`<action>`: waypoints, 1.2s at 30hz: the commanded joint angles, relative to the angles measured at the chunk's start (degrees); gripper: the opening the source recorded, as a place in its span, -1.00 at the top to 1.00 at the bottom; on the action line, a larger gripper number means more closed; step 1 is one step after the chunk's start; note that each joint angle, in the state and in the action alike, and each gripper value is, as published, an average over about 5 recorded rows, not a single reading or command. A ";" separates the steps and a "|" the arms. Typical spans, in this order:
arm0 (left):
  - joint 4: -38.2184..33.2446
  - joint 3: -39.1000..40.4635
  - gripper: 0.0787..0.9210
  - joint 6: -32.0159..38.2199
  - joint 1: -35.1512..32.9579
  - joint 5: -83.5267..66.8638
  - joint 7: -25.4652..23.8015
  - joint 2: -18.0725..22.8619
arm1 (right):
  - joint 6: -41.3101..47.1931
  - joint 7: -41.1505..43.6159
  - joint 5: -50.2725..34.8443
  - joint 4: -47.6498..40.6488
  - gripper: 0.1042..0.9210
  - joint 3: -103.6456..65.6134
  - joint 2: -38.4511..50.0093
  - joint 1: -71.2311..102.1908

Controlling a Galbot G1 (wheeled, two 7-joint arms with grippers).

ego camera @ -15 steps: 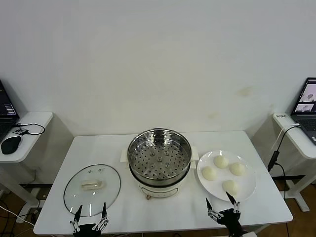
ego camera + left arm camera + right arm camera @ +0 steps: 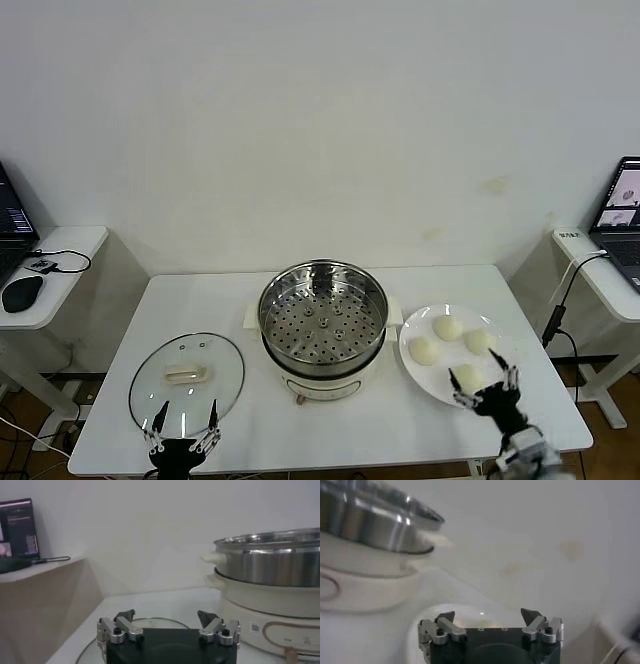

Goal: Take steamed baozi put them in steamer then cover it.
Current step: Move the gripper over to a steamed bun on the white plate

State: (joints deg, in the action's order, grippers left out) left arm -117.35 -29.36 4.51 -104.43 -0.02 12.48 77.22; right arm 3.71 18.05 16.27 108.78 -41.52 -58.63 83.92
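Next, I close my right gripper on the sides of the back baozi [image 2: 448, 327], which is the one sitting nearest to the far rim of the white plate.
The steamer [image 2: 322, 328], a shiny steel pot with a perforated tray on a cream base, stands mid-table, uncovered; it also shows in the left wrist view [image 2: 270, 580] and the right wrist view [image 2: 367, 535]. Four cream-white baozi lie on a white plate [image 2: 505, 385]: one at the back [image 2: 448, 326], one at the left [image 2: 424, 350], one at the right [image 2: 480, 341], one at the front [image 2: 464, 377]. The glass cover [image 2: 187, 383] lies flat at front left. My right gripper [image 2: 484, 384] is open, right by the front baozi. My left gripper [image 2: 183, 422] is open at the cover's near edge.
Side desks stand beyond both table ends, the left with a mouse [image 2: 21, 292], the right with a laptop [image 2: 622, 222]. A cable [image 2: 558, 300] hangs at the right. Bare tabletop [image 2: 330, 430] lies in front of the steamer.
My right gripper has moved forward and to the right, from the table's front edge onto the plate by the front baozi. My left gripper has barely moved.
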 commanded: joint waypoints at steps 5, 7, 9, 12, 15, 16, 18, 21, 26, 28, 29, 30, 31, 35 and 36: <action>0.00 -0.48 -0.77 -5.68 2.32 7.29 0.70 0.16 | 1.72 20.14 6.52 -14.79 -0.76 15.38 26.88 -26.81; -0.16 -1.12 -0.77 -5.98 2.53 7.09 1.09 0.23 | 1.38 24.40 3.88 -18.11 -0.76 22.34 29.78 -33.63; -0.37 -1.72 -0.77 -6.21 2.64 6.85 1.23 0.16 | 1.39 28.36 1.26 -21.64 -0.76 30.85 31.76 -41.88; -0.41 -2.28 -0.77 -6.32 2.64 6.59 1.34 0.02 | 1.27 33.59 -1.99 -25.93 -0.76 43.54 32.76 -53.92; -0.14 -2.58 -0.77 -6.32 2.72 6.46 1.55 0.06 | 0.85 38.27 -4.41 -29.33 -0.76 57.93 32.78 -65.61; -0.05 -2.62 -0.77 -6.32 2.77 6.43 1.63 0.07 | 0.58 39.42 -4.67 -30.58 -0.76 62.11 32.48 -69.12; 0.09 -2.69 -0.77 -6.31 2.88 6.35 1.79 0.10 | -0.44 41.27 -4.23 -33.23 -0.76 69.44 31.47 -75.05; 0.24 -2.82 -0.77 -6.30 3.03 6.18 1.95 0.04 | -2.71 42.84 -2.84 -37.07 -0.76 77.88 29.44 -81.04; 0.53 -3.42 -0.77 -6.30 3.50 5.76 2.07 -0.16 | -4.38 42.63 -1.64 -41.42 -0.76 82.54 25.83 -83.18; 0.67 -3.64 -0.77 -6.30 3.63 5.64 2.06 -0.33 | -4.77 42.11 -1.55 -42.57 -0.76 83.08 24.29 -82.99; 0.73 -3.73 -0.77 -6.30 3.69 5.60 2.06 -0.41 | -4.89 41.75 -1.49 -43.11 -0.76 83.30 23.55 -82.88; 0.78 -3.82 -0.77 -6.30 3.75 5.58 2.05 -0.46 | -4.99 41.42 -1.40 -43.65 -0.76 83.50 22.68 -82.78; 0.83 -3.89 -0.77 -6.29 3.81 5.58 2.04 -0.48 | -5.02 41.09 -1.32 -44.20 -0.76 83.64 21.80 -82.71; 0.88 -4.14 -0.77 -6.25 3.87 5.61 2.05 -0.41 | -4.77 40.09 -1.21 -47.31 -0.76 83.25 17.68 -82.37; 0.92 -4.20 -0.77 -6.23 3.84 5.62 2.06 -0.41 | -4.75 39.84 -1.10 -48.30 -0.76 82.87 16.53 -82.28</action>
State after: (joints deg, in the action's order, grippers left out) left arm -116.47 -33.27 -1.55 -100.66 5.32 14.43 76.83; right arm 0.10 55.92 15.17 68.21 33.14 -36.88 9.10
